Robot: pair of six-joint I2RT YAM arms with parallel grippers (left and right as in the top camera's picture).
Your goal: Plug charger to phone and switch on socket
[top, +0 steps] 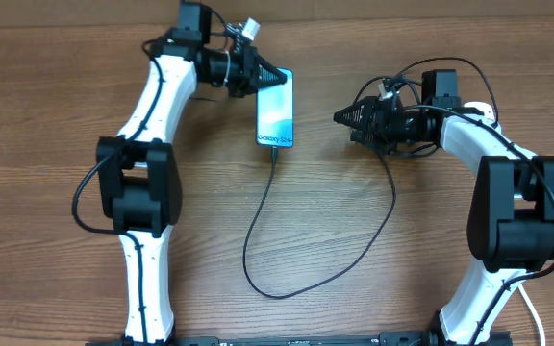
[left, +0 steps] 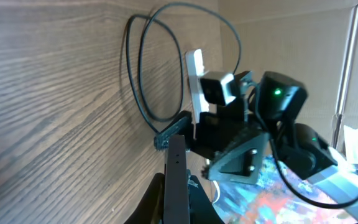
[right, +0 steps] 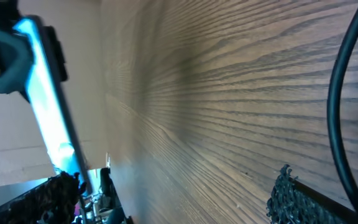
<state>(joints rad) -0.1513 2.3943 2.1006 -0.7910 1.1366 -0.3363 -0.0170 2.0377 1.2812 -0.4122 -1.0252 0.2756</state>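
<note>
Next, my left gripper sets the phone down on the bare table (top: 299, 140) to the left of my right gripper.
The phone (top: 277, 111), its blue-teal screen lit, is held up over the back centre of the table. My left gripper (top: 275, 77) is shut on its far end. In the left wrist view the phone's dark edge (left: 176, 155) runs between the fingers (left: 176, 190). The charger (top: 258, 216), a thin black cable, joins the phone's near end, loops toward the front and runs back up under my right gripper (top: 340, 117). That gripper is open and empty (right: 176, 180), right of the phone and pointing at it. The cable also shows in both wrist views (left: 145, 74) (right: 340, 106). I cannot make out the socket.
The wooden table (top: 65, 240) has no other loose objects on it. A white piece (left: 194, 81) stands behind the right arm's camera in the left wrist view, and I cannot tell what it is. A white cord (top: 532, 312) hangs by the right arm's base.
</note>
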